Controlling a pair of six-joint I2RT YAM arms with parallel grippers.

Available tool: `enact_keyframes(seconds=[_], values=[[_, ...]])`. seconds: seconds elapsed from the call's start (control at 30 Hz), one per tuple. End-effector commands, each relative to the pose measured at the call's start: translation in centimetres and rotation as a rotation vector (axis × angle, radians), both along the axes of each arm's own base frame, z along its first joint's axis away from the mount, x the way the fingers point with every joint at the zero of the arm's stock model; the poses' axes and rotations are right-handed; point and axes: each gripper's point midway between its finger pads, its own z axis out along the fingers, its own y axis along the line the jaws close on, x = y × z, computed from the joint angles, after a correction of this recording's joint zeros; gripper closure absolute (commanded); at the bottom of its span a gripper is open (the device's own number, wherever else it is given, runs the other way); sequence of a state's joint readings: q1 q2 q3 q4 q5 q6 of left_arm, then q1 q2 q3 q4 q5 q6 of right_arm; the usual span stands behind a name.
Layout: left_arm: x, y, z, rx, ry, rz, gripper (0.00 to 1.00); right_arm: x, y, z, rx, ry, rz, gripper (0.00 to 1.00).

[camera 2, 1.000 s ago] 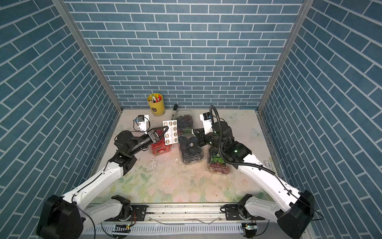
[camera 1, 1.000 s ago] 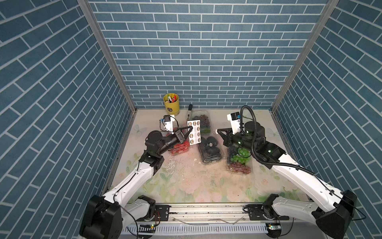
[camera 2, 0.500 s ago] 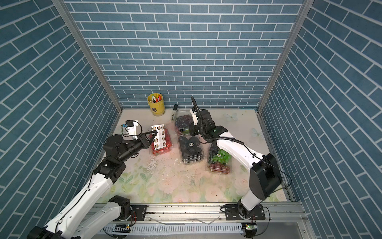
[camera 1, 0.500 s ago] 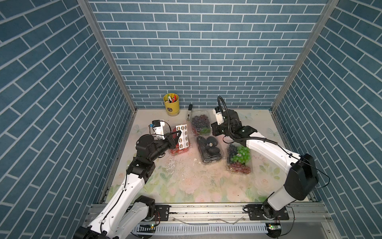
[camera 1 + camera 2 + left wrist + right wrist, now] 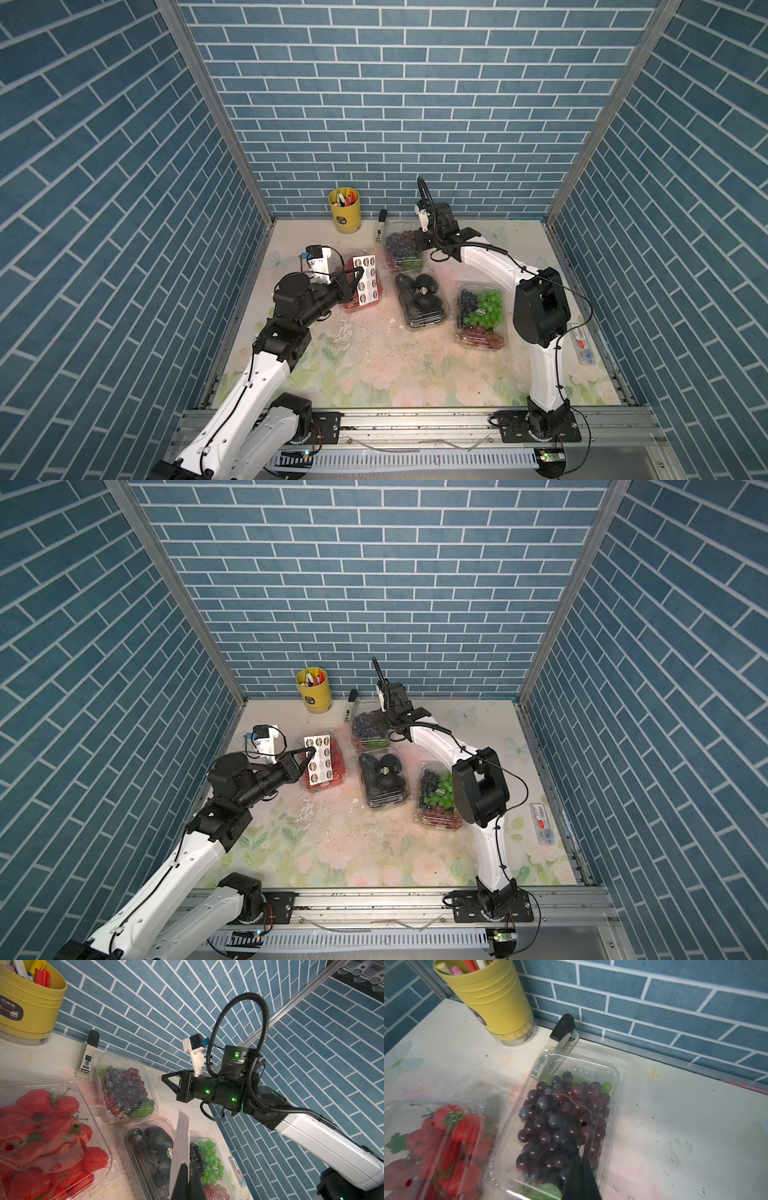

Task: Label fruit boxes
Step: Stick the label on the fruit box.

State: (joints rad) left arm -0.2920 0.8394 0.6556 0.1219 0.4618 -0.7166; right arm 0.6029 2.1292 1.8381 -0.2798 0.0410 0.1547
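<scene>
The robot's right gripper needs to release the small white sticker on the middle of the dark grape box's clear lid (image 5: 406, 244) (image 5: 566, 1125).
Four clear fruit boxes lie on the table. My left gripper (image 5: 360, 272) is shut on a white sticker sheet (image 5: 368, 277), held upright over the strawberry box (image 5: 337, 766). Between the left wrist view's fingers (image 5: 184, 1180) the sheet (image 5: 180, 1142) shows edge-on. My right gripper (image 5: 581, 1153) is shut on a small white sticker, just over the lid of the dark grape box (image 5: 562, 1118) at the back. The black fruit box (image 5: 422, 299) and the mixed grape box (image 5: 482, 316) each carry a round label.
A yellow pen cup (image 5: 345, 205) stands at the back wall, with a capped marker (image 5: 380, 226) lying beside the dark grape box. A small clear tube (image 5: 582, 345) lies by the right wall. The right arm's elbow (image 5: 540, 307) hangs beside the mixed grape box.
My right gripper has swung from over the black fruit box back to the dark grape box. My left gripper has drawn the sticker sheet leftward, over the strawberry box.
</scene>
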Motion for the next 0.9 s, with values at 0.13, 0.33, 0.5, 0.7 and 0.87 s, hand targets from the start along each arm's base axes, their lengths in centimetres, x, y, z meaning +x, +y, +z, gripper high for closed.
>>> enact_keyframes(seconds=[0.13, 0.33, 0.5, 0.7, 0.87], values=[[0.5, 0.7, -1.1, 0.012, 0.014, 0.024, 1.0, 2.3, 1.4, -1.4, -0.043, 0.015, 0.035, 1.0], [0.9, 1.1, -1.4, -0.001, 0.024, 0.036, 1.0, 3.2, 2.6, -2.5, -0.029, 0.034, 0.053, 1.0], [1.2, 1.2, -1.5, -0.018, 0.033, 0.036, 1.0, 3.5, 3.5, -3.0, -0.011, 0.048, 0.073, 1.0], [1.5, 1.5, -1.7, -0.031, 0.035, 0.041, 1.0, 3.4, 4.1, -3.9, -0.014, 0.066, 0.084, 1.0], [1.6, 1.5, -1.9, -0.042, 0.042, 0.039, 1.0, 3.1, 4.2, -4.4, -0.02, 0.079, 0.093, 1.0]])
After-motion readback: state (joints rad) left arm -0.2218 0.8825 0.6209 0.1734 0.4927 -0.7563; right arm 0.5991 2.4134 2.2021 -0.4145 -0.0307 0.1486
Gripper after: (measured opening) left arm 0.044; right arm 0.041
